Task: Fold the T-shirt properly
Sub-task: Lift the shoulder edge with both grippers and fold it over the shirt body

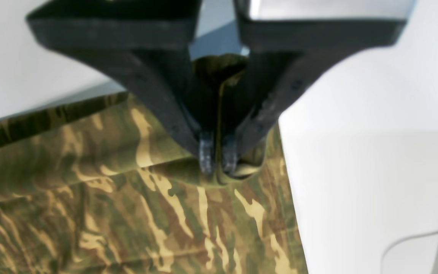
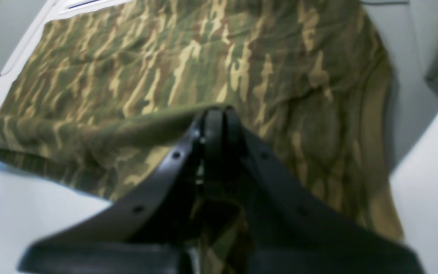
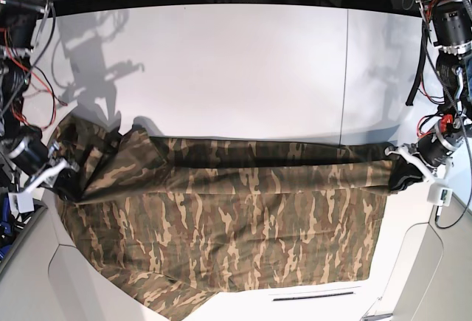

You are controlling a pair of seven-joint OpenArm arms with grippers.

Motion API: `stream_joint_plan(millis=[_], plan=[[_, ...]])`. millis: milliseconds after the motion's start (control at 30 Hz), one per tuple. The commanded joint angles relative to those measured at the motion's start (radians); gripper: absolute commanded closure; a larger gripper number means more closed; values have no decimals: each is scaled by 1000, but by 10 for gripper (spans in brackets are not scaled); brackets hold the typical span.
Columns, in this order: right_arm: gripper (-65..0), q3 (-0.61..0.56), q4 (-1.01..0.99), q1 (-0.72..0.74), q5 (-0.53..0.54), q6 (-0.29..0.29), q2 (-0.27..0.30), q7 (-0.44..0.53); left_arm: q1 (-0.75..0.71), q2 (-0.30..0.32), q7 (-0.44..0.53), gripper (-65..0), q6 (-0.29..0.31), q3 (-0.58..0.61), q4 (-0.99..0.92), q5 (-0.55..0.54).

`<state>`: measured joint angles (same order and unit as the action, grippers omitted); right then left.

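Note:
I have the fold just beyond the T-shirt's near edge pinched in my left gripper. I should open it, back away and grab the T-shirt's near edge [image 3: 375, 149] on my side of that fold.
The camouflage T-shirt [image 3: 236, 225] lies spread across the front of the white table [image 3: 236, 70], a fold just short of its far edge lifted and stretched taut between both arms. My left gripper [image 3: 398, 175] at the base view's right is shut on one end of that fold; the left wrist view shows its fingertips [image 1: 207, 156] pinching the fold of the T-shirt [image 1: 127, 213]. My right gripper [image 3: 68, 181] at the base view's left is shut on the other end; in the right wrist view its gripper [image 2: 219, 116] clamps a raised fold of the T-shirt [image 2: 203, 64]. The neckband and label are hidden.
The table's front edge has a curved cut-out [image 3: 317, 295] that the shirt's lower hem reaches. A seam [image 3: 345, 77] runs down the tabletop at the right. Cables and arm bases stand at the far left [image 3: 18, 33] and far right [image 3: 446, 26].

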<state>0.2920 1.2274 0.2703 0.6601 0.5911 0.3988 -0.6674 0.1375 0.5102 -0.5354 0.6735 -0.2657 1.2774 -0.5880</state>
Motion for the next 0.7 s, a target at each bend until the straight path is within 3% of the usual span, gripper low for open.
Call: stream_joint_plan(millis=[0,67,233,300,533,667], plan=[[0,-8,-22,49,-2,0,19,43,31,19,42,0,-2,6,-5,-10],[0,-28,-98,89,-37,0,19,90,44,16,71,-36,-17,24,-45,11],[0,-44,-233,126,-111,-4,8,206,48,16,161,-282,-60,43,-146,36],[0,-44,-252,126,-146,-4,-2,240,48,16,188,-329,-60,43,-172,35],[-363,-44,-275,126,-166,-19,-30,257,53,16,194,-351,-60,43,-182,3],[-389,-44,-275,126,-163,-19,-32,257,70,16,154,-422,-59,43,-182,-53]])
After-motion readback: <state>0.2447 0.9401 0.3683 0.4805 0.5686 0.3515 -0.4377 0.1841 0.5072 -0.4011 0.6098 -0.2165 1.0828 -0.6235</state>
